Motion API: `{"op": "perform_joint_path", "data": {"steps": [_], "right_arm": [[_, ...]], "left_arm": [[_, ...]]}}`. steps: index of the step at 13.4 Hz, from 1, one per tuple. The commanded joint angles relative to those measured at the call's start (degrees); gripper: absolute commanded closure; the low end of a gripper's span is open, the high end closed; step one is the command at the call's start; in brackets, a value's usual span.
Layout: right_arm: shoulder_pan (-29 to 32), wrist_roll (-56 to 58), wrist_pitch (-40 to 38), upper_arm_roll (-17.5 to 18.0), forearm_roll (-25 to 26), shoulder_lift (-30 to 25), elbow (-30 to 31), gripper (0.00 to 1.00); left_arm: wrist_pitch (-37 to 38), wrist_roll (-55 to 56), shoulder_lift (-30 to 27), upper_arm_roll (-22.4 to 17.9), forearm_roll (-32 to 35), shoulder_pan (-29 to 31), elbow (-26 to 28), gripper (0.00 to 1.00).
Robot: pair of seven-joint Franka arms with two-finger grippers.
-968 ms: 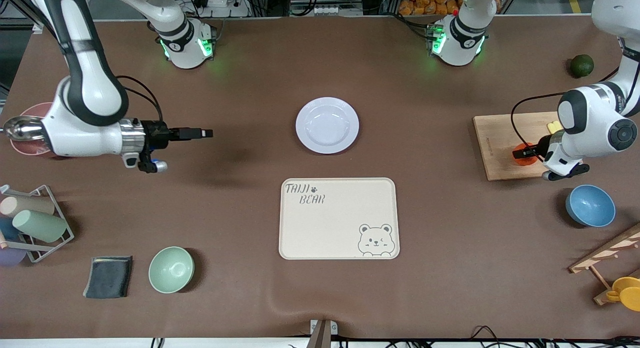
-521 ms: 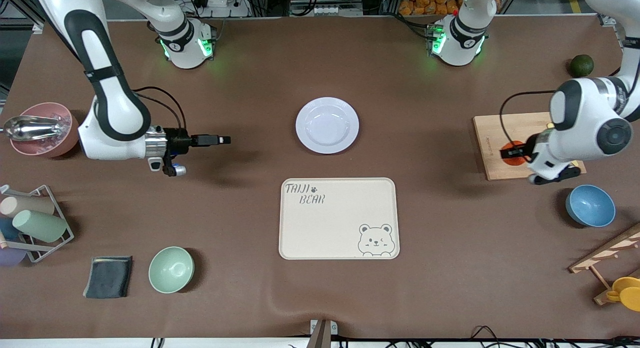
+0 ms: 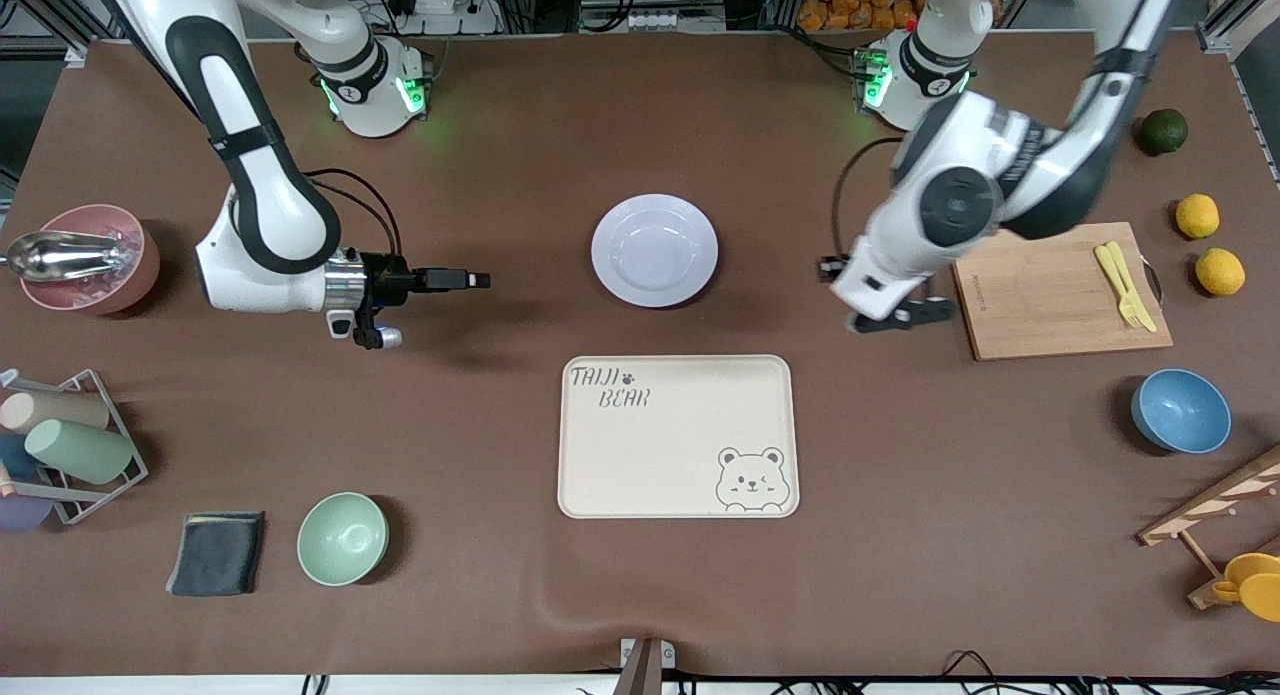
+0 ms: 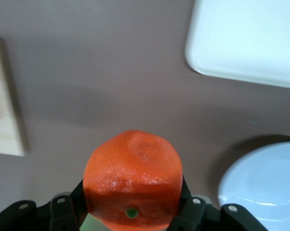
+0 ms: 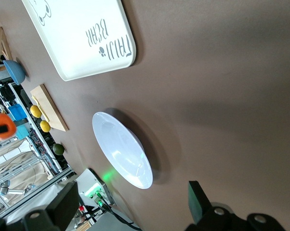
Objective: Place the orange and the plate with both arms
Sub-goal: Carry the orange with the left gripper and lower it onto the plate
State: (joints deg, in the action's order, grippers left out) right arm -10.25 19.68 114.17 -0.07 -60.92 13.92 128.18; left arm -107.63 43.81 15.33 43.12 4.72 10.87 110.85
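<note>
My left gripper is going to the flat middle of the empty plate (image 3: 648, 244). It will let go of the orange there.
The orange (image 4: 133, 178) is clamped between the fingers of my left gripper (image 4: 133, 204). In the front view the left gripper (image 3: 830, 269) hangs over bare table between the cutting board and the plate, and the arm hides the orange there. The pale lavender-white plate (image 3: 654, 250) lies empty mid-table, farther from the front camera than the bear tray; it also shows in the left wrist view (image 4: 265, 187) and the right wrist view (image 5: 123, 151). My right gripper (image 3: 472, 279) is open and empty, low over the table toward the right arm's end from the plate, pointing at it.
The beige bear tray (image 3: 677, 435) lies nearer the front camera than the plate. The wooden cutting board (image 3: 1040, 295) carries yellow utensils. Two lemons (image 3: 1197, 215), a green fruit (image 3: 1163, 131) and a blue bowl (image 3: 1180, 410) sit at the left arm's end. A green bowl (image 3: 342, 538), pink bowl (image 3: 85, 265) and cup rack (image 3: 60, 445) sit at the right arm's end.
My left gripper lifted the orange off the cutting board and carried it toward the plate. My right gripper moved closer to the plate.
</note>
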Motion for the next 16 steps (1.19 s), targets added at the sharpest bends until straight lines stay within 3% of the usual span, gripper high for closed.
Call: {"op": "perform_joint_path", "data": {"steps": [1, 6, 9, 10, 12, 13, 14, 16], "right_arm": [[-0.12, 0.53, 0.53, -0.28, -1.4, -1.87, 1.89, 0.0], [-0.38, 0.44, 1.14, -0.19, -1.57, -2.05, 1.9, 0.0], [-0.82, 0.44, 1.49, -0.19, -1.57, -2.05, 1.9, 0.0], [-0.82, 0.44, 1.49, -0.19, -1.57, -1.96, 1.9, 0.0], [-0.82, 0.44, 1.49, -0.19, -1.57, -1.96, 1.9, 0.0], [-0.82, 0.44, 1.58, -0.19, -1.57, -1.96, 1.9, 0.0], [-0.91, 0.44, 1.67, -0.19, -1.66, -1.96, 1.9, 0.0], [-2.31, 0.0, 3.07, -0.19, -1.66, -1.96, 1.98, 0.0]], "left_arm": [[-0.12, 14.23, 9.51, -0.32, 0.63, -9.78, -8.43, 1.0], [-12.15, 34.39, 20.78, -3.39, 5.98, -23.85, -10.83, 0.96], [-17.33, 40.11, 25.45, -5.76, 7.05, -28.96, -10.83, 0.85], [-18.74, 41.34, 26.06, -6.81, 7.05, -30.71, -10.74, 0.75], [-20.15, 42.84, 27.38, -9.09, 7.05, -34.4, -10.65, 0.45], [-20.25, 43.02, 27.48, -10.15, 7.05, -35.55, -10.48, 0.07], [-20.25, 43.29, 27.3, -10.6, 7.05, -35.91, -10.57, 0.0], [-19.99, 43.38, 25.21, -10.6, 7.05, -34.78, -10.74, 0.0]]}}
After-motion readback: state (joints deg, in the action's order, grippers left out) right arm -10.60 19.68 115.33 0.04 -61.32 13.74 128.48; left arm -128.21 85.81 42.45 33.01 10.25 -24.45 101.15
